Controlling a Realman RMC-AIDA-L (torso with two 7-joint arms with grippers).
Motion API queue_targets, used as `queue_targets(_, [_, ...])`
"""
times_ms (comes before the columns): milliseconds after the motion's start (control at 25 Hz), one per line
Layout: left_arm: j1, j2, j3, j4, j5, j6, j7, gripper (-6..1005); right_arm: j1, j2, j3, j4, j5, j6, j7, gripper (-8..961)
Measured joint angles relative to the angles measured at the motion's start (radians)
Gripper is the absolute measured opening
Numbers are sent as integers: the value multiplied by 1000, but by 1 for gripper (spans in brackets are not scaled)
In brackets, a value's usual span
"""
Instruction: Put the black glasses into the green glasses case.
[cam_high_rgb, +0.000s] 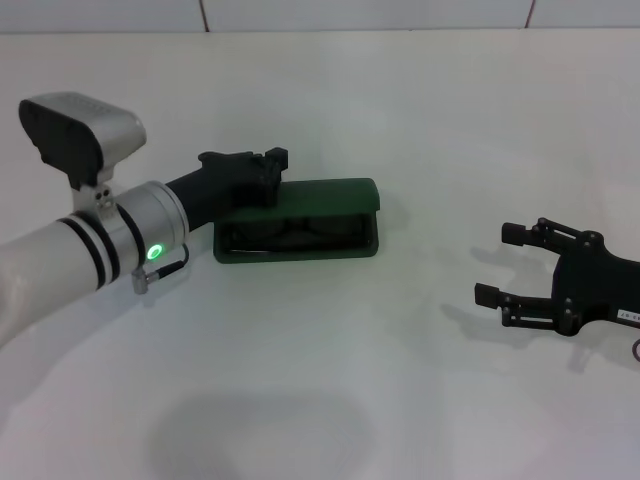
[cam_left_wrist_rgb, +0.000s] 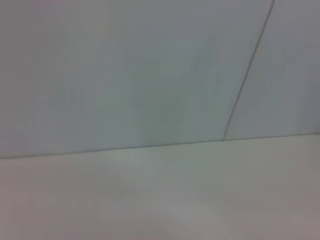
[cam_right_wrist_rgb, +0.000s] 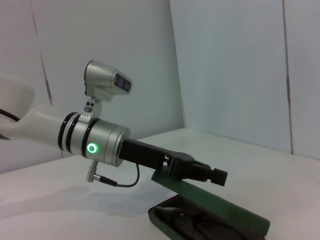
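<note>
Once my left gripper pushes it down, the lid will rest shut over the opening of the green glasses case (cam_high_rgb: 294, 226).
The green glasses case (cam_high_rgb: 330, 193) lies on the white table with its lid half raised. The black glasses (cam_high_rgb: 300, 230) lie inside it, seen through the front opening. My left gripper (cam_high_rgb: 272, 160) is shut and rests on the lid's top near its left end. The right wrist view shows the same: the left gripper (cam_right_wrist_rgb: 215, 176) presses on the tilted lid of the case (cam_right_wrist_rgb: 225, 212), with the glasses (cam_right_wrist_rgb: 200, 229) dark inside. My right gripper (cam_high_rgb: 500, 262) is open and empty, low over the table well to the right of the case.
The white table (cam_high_rgb: 350, 380) runs back to a tiled wall (cam_high_rgb: 360, 12). The left wrist view shows only the table's surface (cam_left_wrist_rgb: 150, 200) and the wall (cam_left_wrist_rgb: 150, 75).
</note>
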Motion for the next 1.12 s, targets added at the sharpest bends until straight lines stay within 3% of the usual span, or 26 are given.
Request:
queue_targets(560, [-10, -3, 2, -92, -121, 56, 227, 19, 5, 3, 0, -2, 0, 0, 6, 886])
queue_targets(1120, [-24, -6, 18, -141, -169, 122, 316, 20, 12, 5, 0, -2, 0, 1, 6, 886])
